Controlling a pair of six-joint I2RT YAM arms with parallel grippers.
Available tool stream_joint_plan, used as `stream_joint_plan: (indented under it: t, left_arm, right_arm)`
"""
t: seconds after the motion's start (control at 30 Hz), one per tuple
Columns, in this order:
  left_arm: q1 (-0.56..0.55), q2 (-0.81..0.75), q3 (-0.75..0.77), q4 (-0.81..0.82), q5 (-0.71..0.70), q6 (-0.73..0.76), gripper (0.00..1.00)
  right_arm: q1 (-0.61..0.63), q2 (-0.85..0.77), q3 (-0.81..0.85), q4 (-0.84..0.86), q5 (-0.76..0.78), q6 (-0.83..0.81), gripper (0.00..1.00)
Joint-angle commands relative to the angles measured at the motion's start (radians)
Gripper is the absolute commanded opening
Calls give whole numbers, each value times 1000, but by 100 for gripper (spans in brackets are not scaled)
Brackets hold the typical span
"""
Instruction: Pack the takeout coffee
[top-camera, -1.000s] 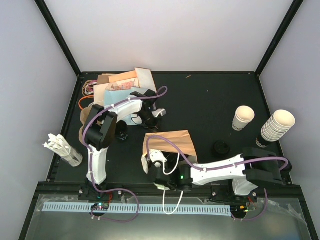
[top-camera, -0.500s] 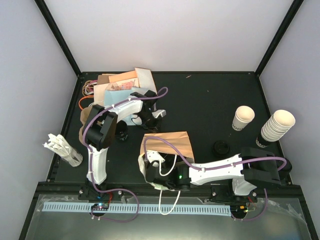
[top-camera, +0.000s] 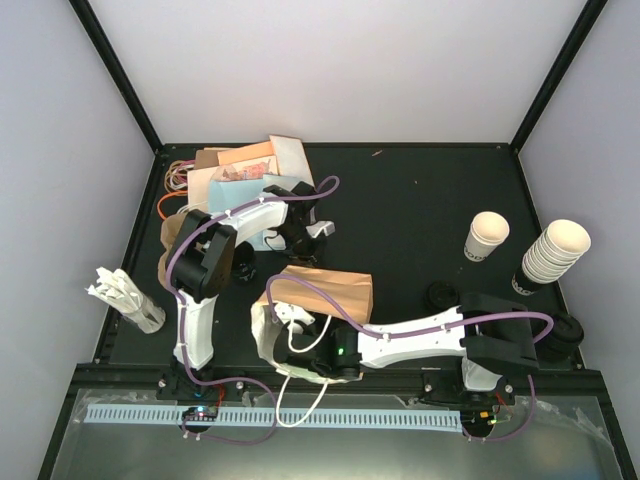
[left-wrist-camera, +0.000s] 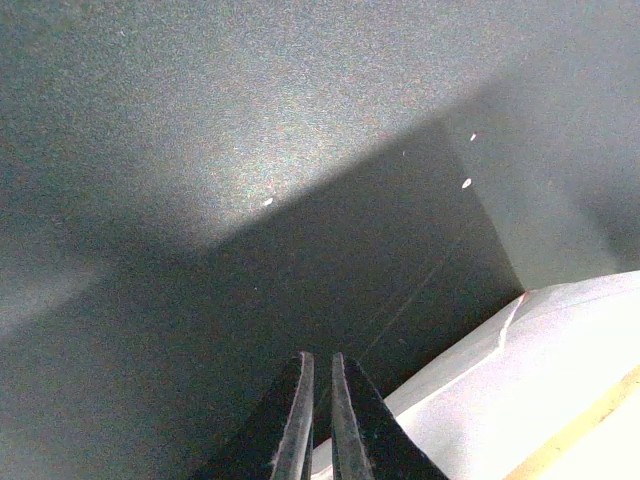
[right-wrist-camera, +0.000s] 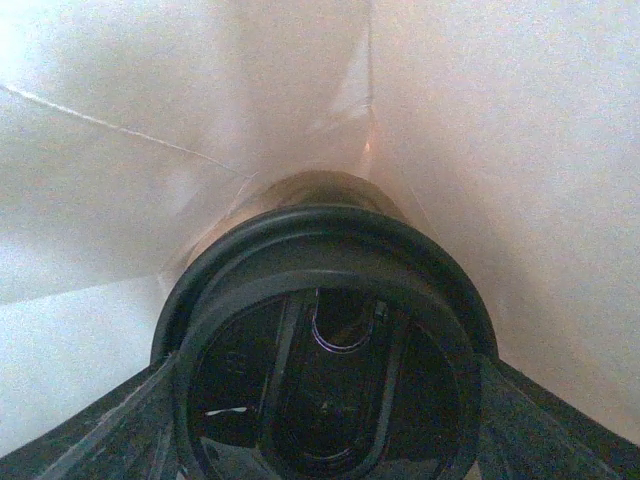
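Note:
The paper hugs the cup while my left gripper is closed beside the bag, so next my left gripper opens and takes the bag's far rim (top-camera: 338, 273).
The takeout coffee (right-wrist-camera: 322, 255) fills the right wrist view: its round black lid faces the camera, and pale bag paper wraps closely around it. My right gripper (right-wrist-camera: 325, 405) is shut on the cup, with a dark finger (right-wrist-camera: 110, 435) on either side of the lid. From above, the cup is hidden inside the brown paper bag (top-camera: 325, 290), which lies on its side, and the right gripper (top-camera: 298, 337) reaches into its white-lined mouth. My left gripper (top-camera: 304, 238) hovers just behind the bag. Its fingers (left-wrist-camera: 293, 420) are shut with nothing between them (left-wrist-camera: 320, 400), over the black table beside white paper (left-wrist-camera: 560, 370).
A lone cream cup (top-camera: 487, 236), a stack of lidless cups (top-camera: 553, 252) and a loose black lid (top-camera: 442, 296) sit at the right. A pile of paper bags (top-camera: 240, 170) fills the back left. A bundle of white sticks (top-camera: 125, 295) stands at the left edge.
The right arm has pushed left and towards the near edge, and the bag has slid that way with it. The left gripper has stayed almost where it was.

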Motion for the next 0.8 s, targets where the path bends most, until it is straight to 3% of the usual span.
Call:
stream_joint_plan:
  t: [0.0, 0.6, 0.77]
  left_arm:
    - [-16, -37, -3, -57, 34, 13, 8]
    - [-38, -145, -139, 1, 91, -162, 7]
    - [-38, -197, -163, 64, 103, -199, 24]
  right_arm:
    - [-17, 16, 5, -52, 3, -15, 57]
    - [-19, 8, 10, -156, 56, -70, 57]
    - [-19, -64, -18, -170, 54, -64, 57]
